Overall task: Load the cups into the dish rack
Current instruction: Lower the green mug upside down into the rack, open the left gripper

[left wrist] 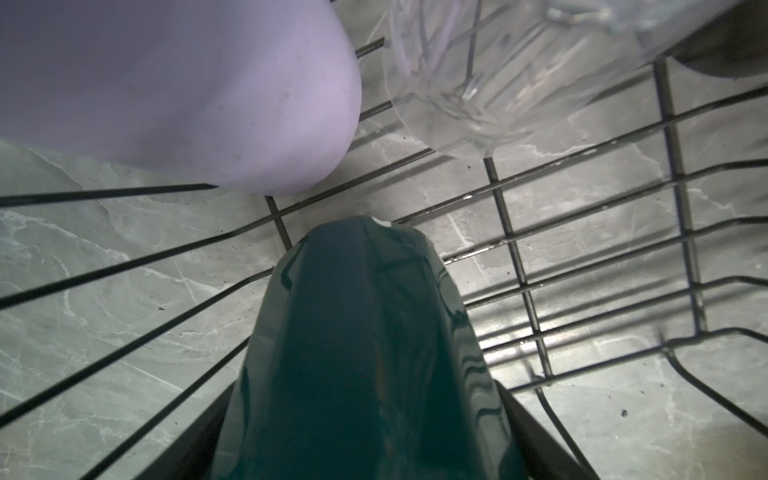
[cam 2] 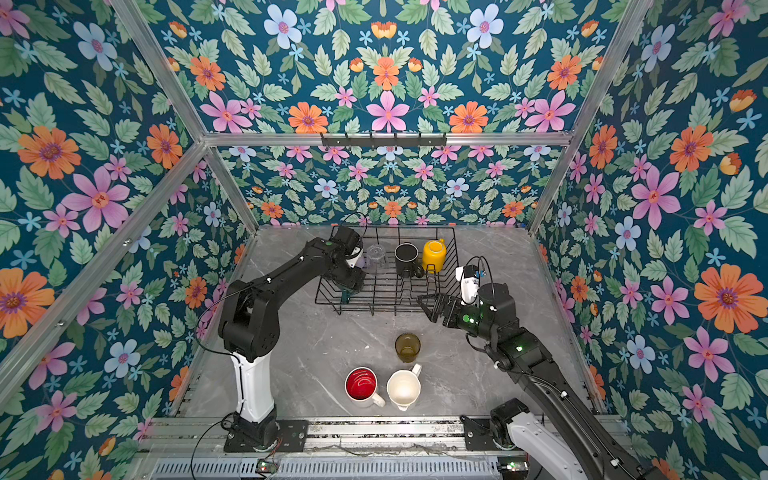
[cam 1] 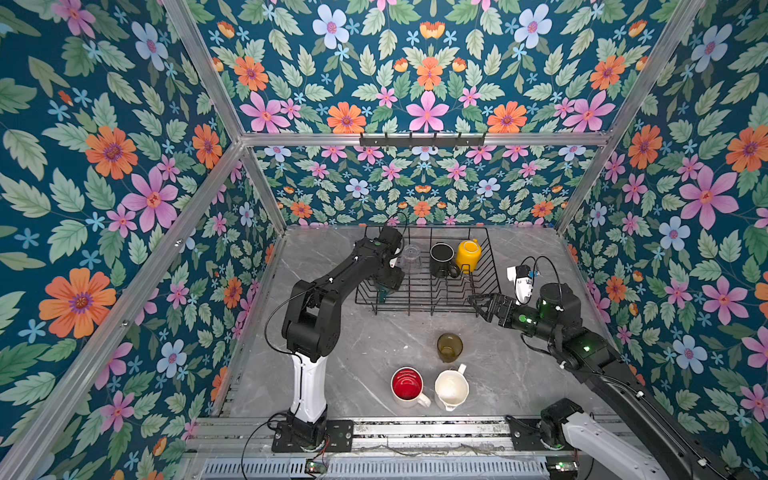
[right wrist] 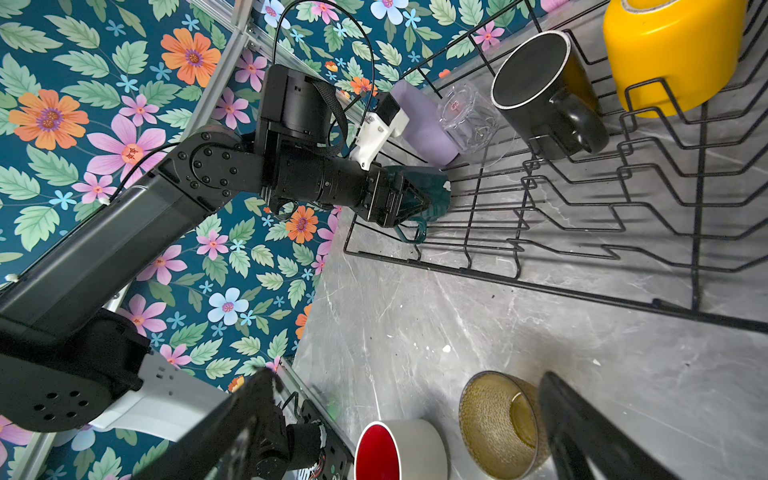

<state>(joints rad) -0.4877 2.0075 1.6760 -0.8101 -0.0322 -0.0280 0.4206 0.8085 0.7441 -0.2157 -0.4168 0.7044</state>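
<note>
The white mug is in front of the olive glass. Next, my right gripper will close on the rim [cam 1: 467,385] beside that mug's handle.
My left gripper [cam 1: 385,286] is shut on a dark green mug [left wrist: 365,353], with a black finger on each side of it. The mug hangs low inside the dish rack [cam 1: 424,309] at its front left corner. Along the rack's back stand a lilac tumbler [left wrist: 187,91], a clear glass [cam 1: 411,254], a black mug [cam 1: 442,259] and a yellow mug [cam 1: 468,254]. On the table in front are an olive glass [cam 1: 449,347], a red-inside white mug [cam 1: 407,384] and a white mug [cam 1: 451,388]. My right gripper [cam 1: 478,303] hovers open and empty at the rack's front right corner.
Upright plate dividers [right wrist: 582,208] fill the rack's right half. A black hook bar [cam 1: 422,140] hangs on the back frame rail, high above the table. Flowered walls close in the grey marble table [cam 1: 353,365] on three sides.
</note>
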